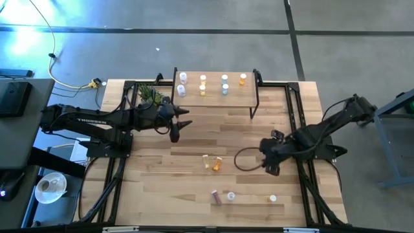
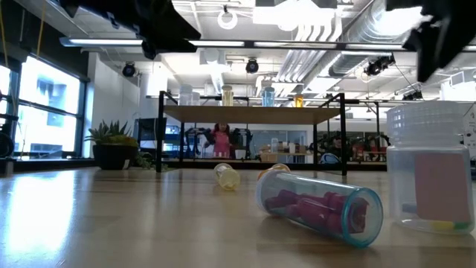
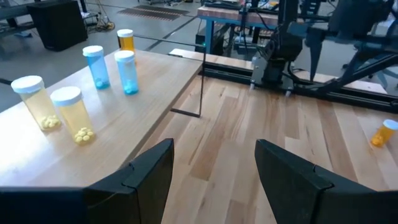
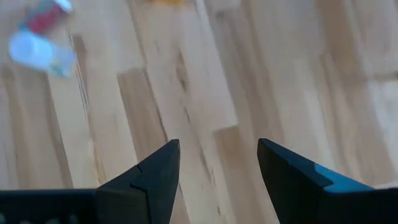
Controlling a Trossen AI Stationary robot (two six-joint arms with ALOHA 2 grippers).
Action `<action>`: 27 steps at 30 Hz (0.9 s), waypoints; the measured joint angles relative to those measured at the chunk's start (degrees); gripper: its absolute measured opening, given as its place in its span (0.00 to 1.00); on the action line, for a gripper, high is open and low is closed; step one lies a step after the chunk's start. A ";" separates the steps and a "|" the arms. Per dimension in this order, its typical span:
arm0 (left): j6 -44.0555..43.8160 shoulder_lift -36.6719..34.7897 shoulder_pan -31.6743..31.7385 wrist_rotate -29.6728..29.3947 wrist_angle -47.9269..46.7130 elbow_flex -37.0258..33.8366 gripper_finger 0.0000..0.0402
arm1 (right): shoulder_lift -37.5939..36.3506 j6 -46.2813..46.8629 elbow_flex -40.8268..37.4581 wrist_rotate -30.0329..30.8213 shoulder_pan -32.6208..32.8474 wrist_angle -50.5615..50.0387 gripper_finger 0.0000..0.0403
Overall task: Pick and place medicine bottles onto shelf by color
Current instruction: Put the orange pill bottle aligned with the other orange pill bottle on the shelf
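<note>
The robot's right gripper needs to next move to the white cap [image 1: 272, 198] of the upright bottle that stands alone near the table's front edge, and close there.
The shelf [image 1: 213, 97] stands at the table's far middle. Its top carries white [image 1: 182, 77], yellow [image 1: 203, 79], blue [image 1: 224, 78] and orange [image 1: 242, 79] bottles, all upright. On the table a yellow bottle [image 1: 206, 160] and an orange bottle [image 1: 217, 164] lie mid-table. A purple bottle [image 1: 216, 197] lies on its side near the front, beside an upright clear one [image 1: 230, 195]. My left gripper [image 1: 181, 128] hangs open and empty before the shelf's left end, and it also shows in the left wrist view [image 3: 214, 149]. My right gripper [image 1: 266, 163] is open and empty right of the mid-table bottles, and it also shows in the right wrist view [image 4: 217, 149].
A small potted plant [image 1: 150, 96] stands left of the shelf. A black cable loop [image 1: 246, 158] lies by my right gripper. Another white-capped bottle [image 1: 273, 199] stands at the front right. Black frame rails [image 1: 294, 116] run along the table's sides.
</note>
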 joint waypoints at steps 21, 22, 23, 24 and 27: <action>0.02 0.00 -1.87 -0.10 0.04 0.00 0.54 | 1.00 25.47 -6.20 5.87 25.68 14.28 0.51; 0.02 0.00 -1.87 -0.15 0.05 0.00 0.54 | 1.44 26.35 -6.19 6.50 26.92 15.10 0.51; 0.02 0.00 -1.87 -0.14 0.04 0.00 0.54 | 1.98 27.22 -6.19 7.11 28.03 15.72 0.51; -0.03 0.00 -1.87 -0.16 0.04 0.00 0.54 | 2.63 28.29 -6.19 7.45 28.92 16.20 0.51; -0.90 0.00 -1.87 -0.24 0.04 0.00 0.54 | 4.91 31.41 -6.19 7.58 31.33 16.46 0.51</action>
